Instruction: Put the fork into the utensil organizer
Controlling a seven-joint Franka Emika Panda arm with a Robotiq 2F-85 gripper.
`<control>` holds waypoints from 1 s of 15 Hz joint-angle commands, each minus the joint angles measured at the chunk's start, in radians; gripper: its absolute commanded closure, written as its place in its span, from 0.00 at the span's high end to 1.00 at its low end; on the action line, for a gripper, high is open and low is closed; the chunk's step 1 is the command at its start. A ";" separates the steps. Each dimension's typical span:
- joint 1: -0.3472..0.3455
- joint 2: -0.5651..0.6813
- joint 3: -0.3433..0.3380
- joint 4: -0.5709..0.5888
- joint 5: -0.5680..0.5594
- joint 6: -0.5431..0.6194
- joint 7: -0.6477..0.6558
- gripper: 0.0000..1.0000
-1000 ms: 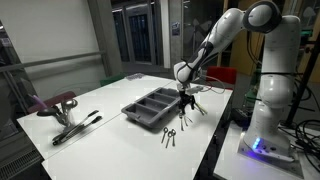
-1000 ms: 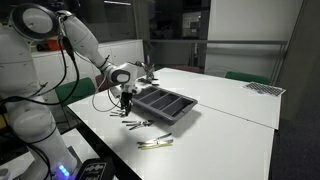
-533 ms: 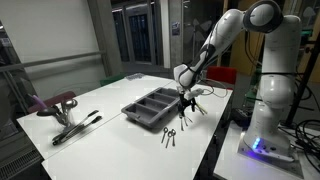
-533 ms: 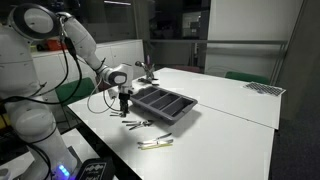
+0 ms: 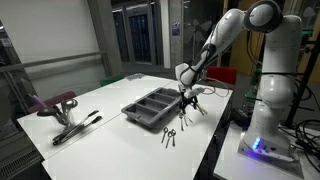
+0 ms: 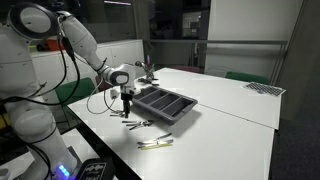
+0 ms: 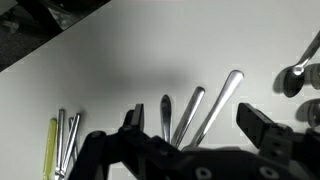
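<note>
My gripper needs to close next on the fork's handle [image 5: 185, 109] [image 7: 167, 122], which is the nearest of the three metal handles to the yellow-handled piece.
The dark grey utensil organizer [image 5: 152, 106] lies mid-table and also shows in an exterior view [image 6: 166, 104]. My gripper [image 5: 186, 99] hangs just beside its end, low over a small bunch of metal cutlery [image 5: 192, 110] on the white table. In the wrist view the gripper [image 7: 196, 118] is open and empty, its two black fingers straddling three shiny handles [image 7: 222, 102]. I cannot tell which of these pieces is the fork, as the heads are hidden behind the gripper body.
More loose cutlery [image 5: 169, 136] lies nearer the table's front edge, with yellow-handled pieces [image 6: 155, 143] [image 7: 52, 145] among it. Tongs and a maroon object [image 5: 66, 112] lie at the far side. The robot base [image 5: 262, 120] stands by the table edge.
My gripper has shifted slightly beside the organizer's end and settled over the cutlery. It stays open, and nothing has been picked up.
</note>
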 commanded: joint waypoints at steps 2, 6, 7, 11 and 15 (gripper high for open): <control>-0.020 0.001 -0.006 0.001 0.009 -0.002 -0.039 1.00; -0.022 0.001 -0.007 0.002 0.010 -0.002 -0.044 1.00; -0.022 0.001 -0.007 0.002 0.010 -0.002 -0.044 1.00; -0.067 0.077 -0.037 0.070 0.127 0.022 -0.074 1.00; -0.101 0.141 -0.055 0.115 0.225 0.068 -0.096 1.00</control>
